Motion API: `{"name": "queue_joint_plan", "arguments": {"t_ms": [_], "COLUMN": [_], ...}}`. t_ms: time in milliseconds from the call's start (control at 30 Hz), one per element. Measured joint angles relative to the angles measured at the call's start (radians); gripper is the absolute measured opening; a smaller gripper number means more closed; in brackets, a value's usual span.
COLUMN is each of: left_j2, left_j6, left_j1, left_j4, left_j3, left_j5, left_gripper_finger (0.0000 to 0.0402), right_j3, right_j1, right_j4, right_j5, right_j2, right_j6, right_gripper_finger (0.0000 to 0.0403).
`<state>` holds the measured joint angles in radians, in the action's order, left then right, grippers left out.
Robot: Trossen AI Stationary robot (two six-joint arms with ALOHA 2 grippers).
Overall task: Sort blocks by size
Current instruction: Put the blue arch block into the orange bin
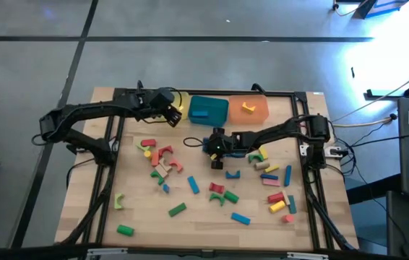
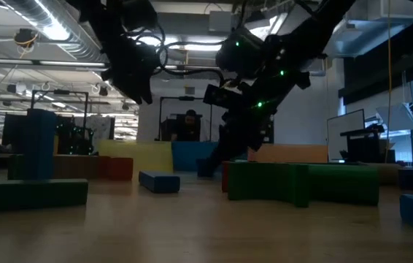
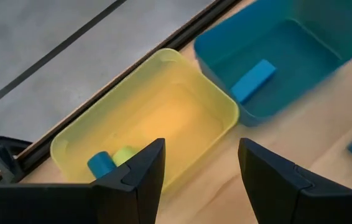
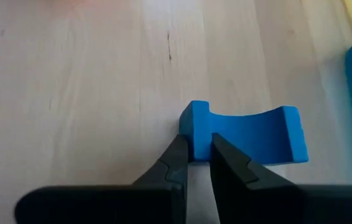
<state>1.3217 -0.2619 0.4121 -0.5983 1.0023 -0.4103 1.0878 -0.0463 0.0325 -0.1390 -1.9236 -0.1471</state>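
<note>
I will use my right gripper to set the blue arch block, now near the middle of the table, free in the orange tray (image 1: 240, 113), beside the yellow block.
My right gripper (image 4: 199, 154) is shut on a blue arch block (image 4: 244, 134) near the middle of the table (image 1: 190, 217), in front of the teal tray (image 1: 215, 105). My left gripper (image 3: 201, 155) hangs open over the yellow tray (image 3: 157, 106) at the far left (image 1: 171, 114), holding nothing. In the yellow tray lie a blue cylinder (image 3: 100, 163) and a yellow-green one (image 3: 124, 155). A blue bar (image 3: 252, 79) lies in the teal tray. Many more blocks lie loose on the table (image 1: 162, 160). My right gripper pinches one end leg of the blue arch (image 4: 198, 130) between its two fingertips. The fingers slant down at it from the table's right side. The arch lies flat on the table, its hollow side turned up towards the gripper.
The orange tray (image 1: 256, 114) at the far right of the row holds a yellow block (image 1: 248, 108). Loose blocks lie in clusters: red and pink at centre left, mixed colours at right (image 1: 277, 189), green ones near the front left (image 1: 123, 230). A black frame borders the table.
</note>
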Motion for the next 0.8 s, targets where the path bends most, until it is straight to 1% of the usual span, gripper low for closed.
{"name": "queue_joint_plan", "arguments": {"t_ms": [100, 300, 367, 433, 600, 800], "left_j2": [-0.013, -0.065, -0.084, -0.106, -0.149, -0.164], "left_j6": [0.0, -0.004, -0.016, -0.023, -0.029, -0.092], "left_j1": [-0.022, -0.061, -0.076, -0.094, -0.152, -0.256], "left_j4": [-0.001, -0.007, -0.015, -0.027, -0.028, -0.028], "left_j3": [0.0, 0.0, 0.0, 0.0, 0.0, 0.0], "left_j5": [0.0, 0.001, 0.016, 0.05, 0.184, 0.282], "left_gripper_finger": [0.0182, 0.0182, 0.0182, 0.0182, 0.0182, 0.0182], "right_j3": [0.04, 0.139, 0.171, 0.205, 0.285, 0.309], "right_j1": [0.0, -0.015, -0.025, -0.04, -0.089, -0.175], "right_j4": [0.083, 0.307, 0.382, 0.466, 0.659, 0.824], "right_j5": [-0.022, -0.082, -0.108, -0.137, -0.213, -0.323], "right_j2": [0.033, 0.097, 0.114, 0.126, 0.159, 0.177], "right_j6": [-0.041, -0.128, -0.145, -0.15, -0.179, -0.199], "right_gripper_finger": [0.0045, 0.0044, 0.0045, 0.0046, 0.0045, 0.0047]}}
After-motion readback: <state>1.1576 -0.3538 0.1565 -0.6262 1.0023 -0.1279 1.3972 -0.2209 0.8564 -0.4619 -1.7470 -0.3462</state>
